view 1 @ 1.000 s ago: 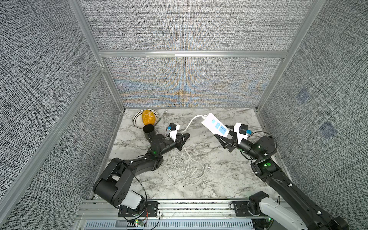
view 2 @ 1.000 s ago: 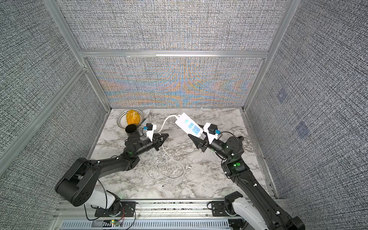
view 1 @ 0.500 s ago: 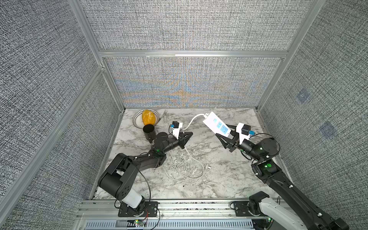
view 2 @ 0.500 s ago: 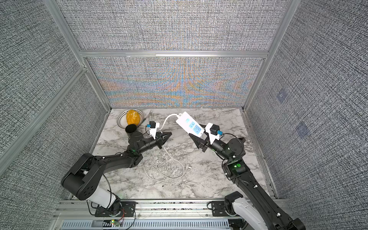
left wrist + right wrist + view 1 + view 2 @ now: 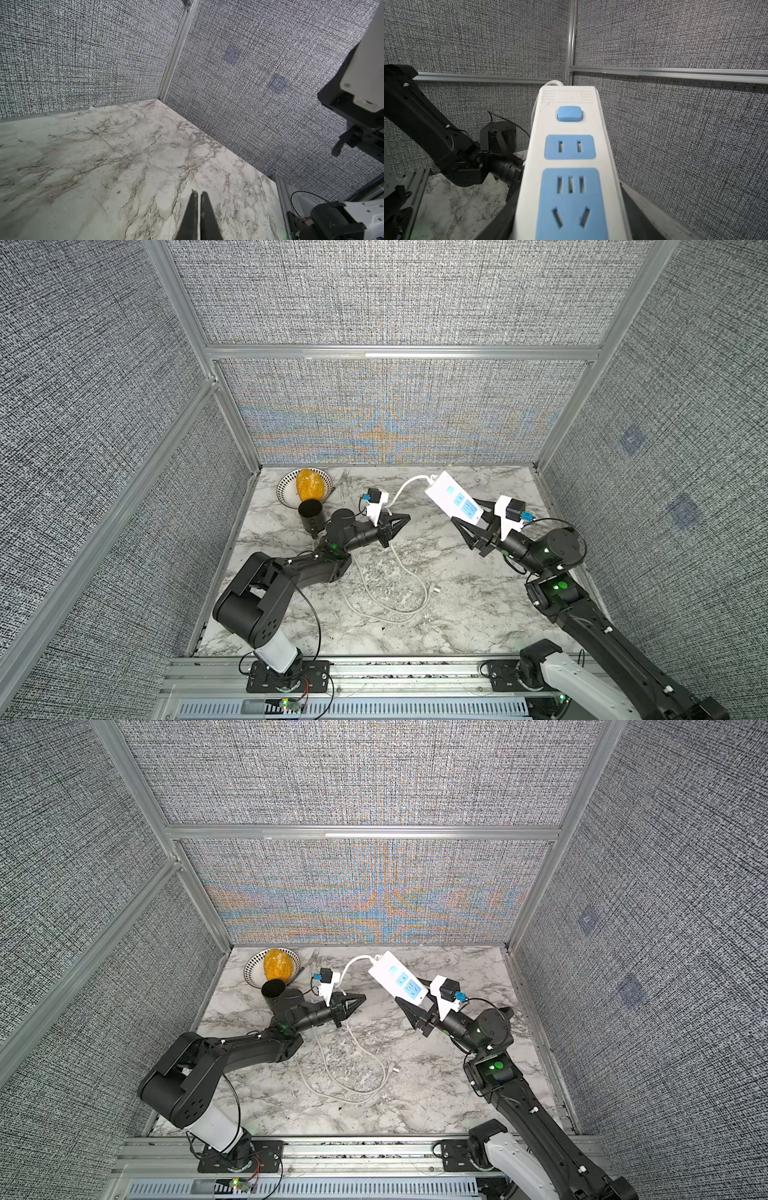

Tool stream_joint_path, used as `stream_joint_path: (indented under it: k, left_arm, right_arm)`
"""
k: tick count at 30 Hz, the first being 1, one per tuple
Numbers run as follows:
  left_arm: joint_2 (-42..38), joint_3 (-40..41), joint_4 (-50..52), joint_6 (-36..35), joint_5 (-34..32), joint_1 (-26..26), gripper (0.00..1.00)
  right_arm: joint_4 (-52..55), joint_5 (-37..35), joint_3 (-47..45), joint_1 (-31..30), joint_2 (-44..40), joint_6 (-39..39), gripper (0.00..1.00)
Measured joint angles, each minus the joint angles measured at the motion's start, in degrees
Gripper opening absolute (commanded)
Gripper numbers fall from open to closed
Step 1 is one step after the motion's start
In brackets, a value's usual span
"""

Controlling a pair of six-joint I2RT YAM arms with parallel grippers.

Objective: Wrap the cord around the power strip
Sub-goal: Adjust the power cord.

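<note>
The cord hangs past the base of the robot's left gripper, outside its shut fingers, so next the left gripper opens, draws back and takes the hanging length [image 5: 393, 547] in its fingertips to wrap it.
The white power strip [image 5: 455, 499] [image 5: 397, 979] [image 5: 571, 166], with light-blue sockets and a blue button, is held tilted above the marble table near the back. My right gripper [image 5: 465, 510] [image 5: 409, 990] [image 5: 571, 218] is shut on its near end. The cord [image 5: 417, 478] [image 5: 360, 957] leaves the strip's far end, drops past the base of my left gripper [image 5: 406, 517] [image 5: 362, 996] [image 5: 199, 192] and loops on the table, ending in a small plug [image 5: 435, 590] [image 5: 396, 1070]. My left gripper is shut, and the left wrist view shows nothing between its fingers.
At the back left stand a patterned bowl [image 5: 284, 495] holding a yellow-orange object, a black cup [image 5: 309, 514] and a fork [image 5: 341, 481]. Grey fabric walls close in the table on three sides. An aluminium rail runs along the front edge.
My left gripper has moved a little to the right and towards the back, still shut. The right gripper has shifted slightly right with the power strip.
</note>
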State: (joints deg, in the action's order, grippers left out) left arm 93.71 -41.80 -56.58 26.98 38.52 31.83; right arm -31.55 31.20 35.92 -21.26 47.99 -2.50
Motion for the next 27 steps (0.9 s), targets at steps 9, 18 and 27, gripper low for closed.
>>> stream_joint_path:
  k: [9,18,27]
  left_arm:
    - [-2.1,-0.9,4.9,-2.6,1.5,0.2,0.22]
    - [-2.1,-1.5,8.7,-4.3,2.6,0.3,0.0]
    - [-5.0,-2.1,14.1,-6.4,3.4,0.6,0.0]
  right_arm:
    - [1.2,-1.1,0.5,0.2,-1.6,1.0,0.17]
    - [1.3,-0.8,1.1,0.3,-1.3,0.6,0.17]
    - [0.9,-2.1,0.3,0.3,-2.3,0.1,0.14]
